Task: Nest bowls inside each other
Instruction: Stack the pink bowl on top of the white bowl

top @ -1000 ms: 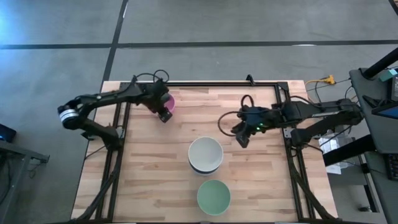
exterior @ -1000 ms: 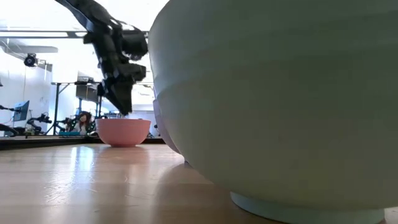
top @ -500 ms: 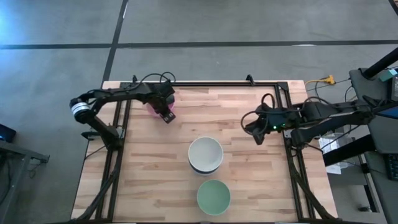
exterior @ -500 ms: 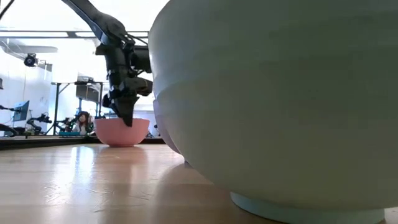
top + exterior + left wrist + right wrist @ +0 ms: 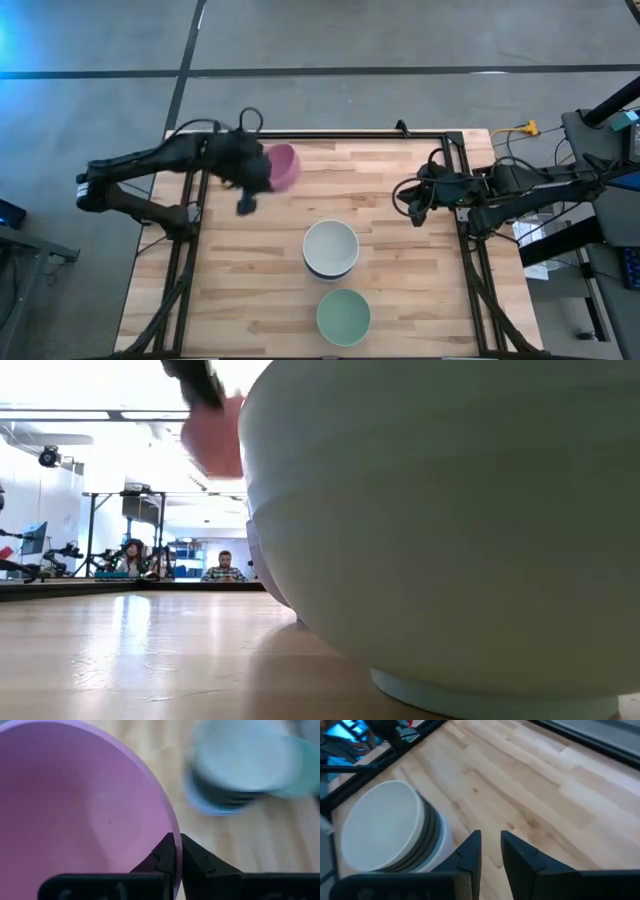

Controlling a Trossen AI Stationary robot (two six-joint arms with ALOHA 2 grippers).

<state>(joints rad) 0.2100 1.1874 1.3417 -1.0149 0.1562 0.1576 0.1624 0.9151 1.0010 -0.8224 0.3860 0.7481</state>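
Note:
Next, my left gripper lets go of the pink bowl inside the white bowl atop the stack point(image 5: 332, 247) point(image 5: 244, 756) in the middle of the table.
My left gripper point(image 5: 267, 170) is shut on the pink bowl point(image 5: 285, 167), which hangs above the table's far left part and shows blurred high up in the low view point(image 5: 215, 435). A stack of nested bowls with a white one on top point(image 5: 331, 248) stands on its base at mid-table. A mint green bowl point(image 5: 343, 315) rests on its base near the front edge and fills the low view point(image 5: 450, 530). My right gripper point(image 5: 490, 851) waits near the table's right edge point(image 5: 414, 205), its fingers slightly apart with nothing between them. My left gripper pinches the pink bowl's rim point(image 5: 172, 837) at the side nearest the arm, one finger point(image 5: 164, 854) inside the bowl and one point(image 5: 196, 859) outside. The fingers come slanting down from the table's left. The bowl is lifted clear of the table.
A black frame rail point(image 5: 340, 135) runs along the table's far edge and down both sides. Bare wood point(image 5: 240, 280) lies left of the stack. People sit in the room beyond the table point(image 5: 224, 568).
My left gripper has dropped onto the pink bowl's rim, shut on it and raised it clear of the table, carrying it a little toward the right. My right gripper has drawn back toward the table's right edge.

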